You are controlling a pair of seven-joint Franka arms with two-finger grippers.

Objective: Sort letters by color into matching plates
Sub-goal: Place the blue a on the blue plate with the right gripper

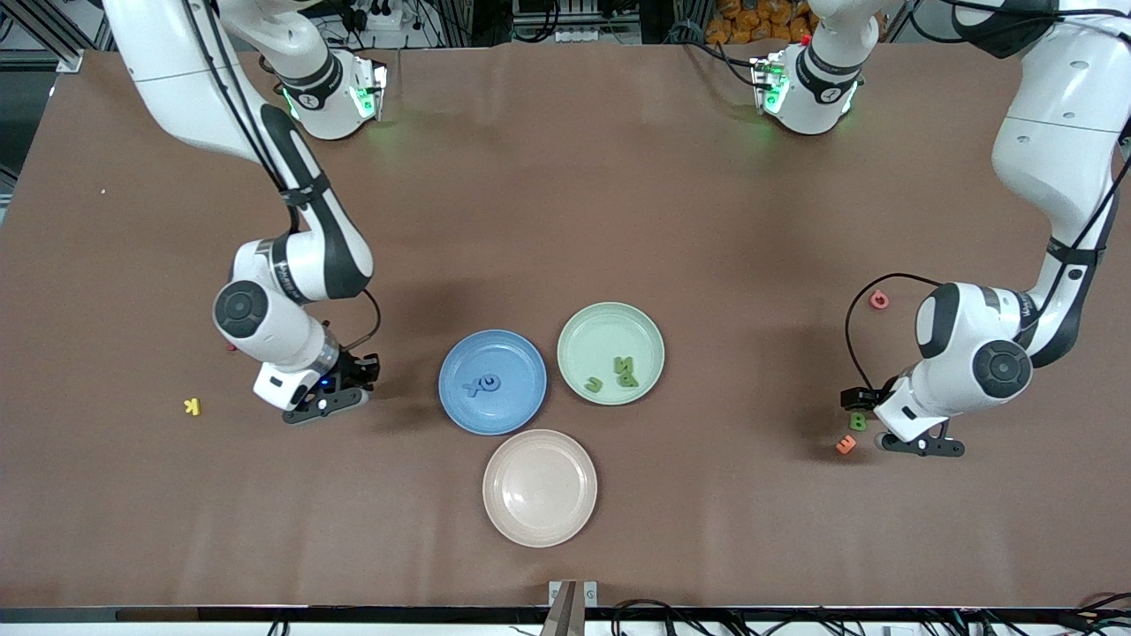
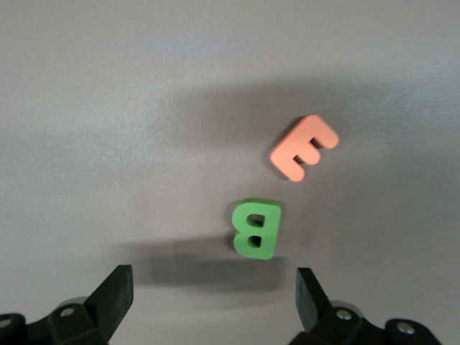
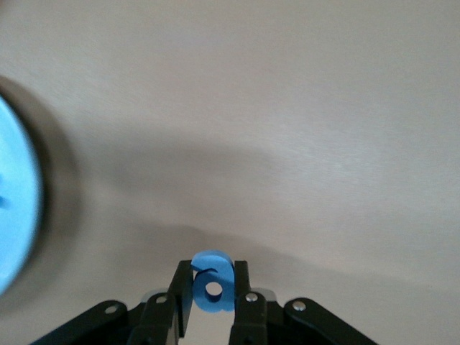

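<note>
The robot's right gripper will release its blue letter on the blue plate [image 1: 477, 386], against the blue letter that is nearer the right arm.
The blue plate [image 1: 517, 353] holds two blue letters [image 1: 482, 384]. Beside it, the pale green plate [image 1: 601, 327] holds three green letters [image 1: 618, 374]. My right gripper [image 1: 325, 405] [image 3: 213, 291] is over the table beside the blue plate, toward the right arm's end, shut on a blue letter [image 3: 213, 282]. My left gripper [image 1: 919, 444] [image 2: 213, 302] hangs open over the table at the left arm's end. A green letter B [image 1: 857, 421] [image 2: 256, 228] lies flat just ahead of its fingers, outside the jaws.
An orange E [image 1: 846, 444] [image 2: 304, 148] lies close to the green B. A red letter [image 1: 878, 300] lies farther from the front camera, near the left arm. A yellow K [image 1: 192, 406] lies near the right arm. A beige plate [image 1: 540, 521] sits nearest the front camera.
</note>
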